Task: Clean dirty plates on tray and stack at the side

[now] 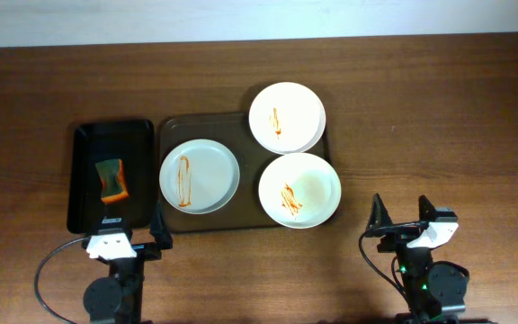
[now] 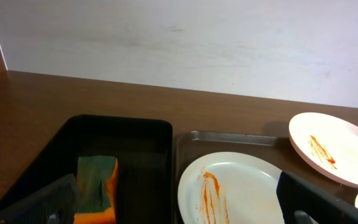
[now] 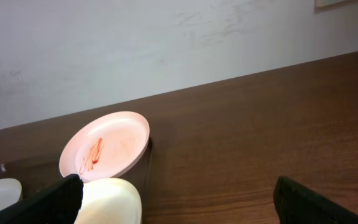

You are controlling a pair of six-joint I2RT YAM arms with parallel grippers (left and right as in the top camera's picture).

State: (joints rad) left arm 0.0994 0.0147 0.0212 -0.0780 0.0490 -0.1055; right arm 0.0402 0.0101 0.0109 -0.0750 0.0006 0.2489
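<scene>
I will close my left gripper on the green middle of the sponge [image 1: 110, 176] [image 2: 96, 190] in the black bin, because the smeared plates need to be wiped.
Three white plates with orange-red smears lie on a brown tray [image 1: 174, 126]: one at the left [image 1: 200, 176], one at the back right [image 1: 287, 118], one at the front right [image 1: 299, 190]. A green and orange sponge [image 1: 111, 179] lies in a black bin [image 1: 84, 144] left of the tray. My left gripper [image 1: 133, 236] is open and empty near the front edge, below the bin. My right gripper [image 1: 407, 218] is open and empty at the front right, right of the tray. The left wrist view shows the sponge [image 2: 96, 190] and the left plate [image 2: 235, 193].
The brown wooden table [image 1: 439, 108] extends to the right of the tray and behind it. A pale wall [image 2: 185, 43] stands at the table's far edge. The right wrist view shows the back right plate [image 3: 104, 151] and the front right plate [image 3: 110, 200].
</scene>
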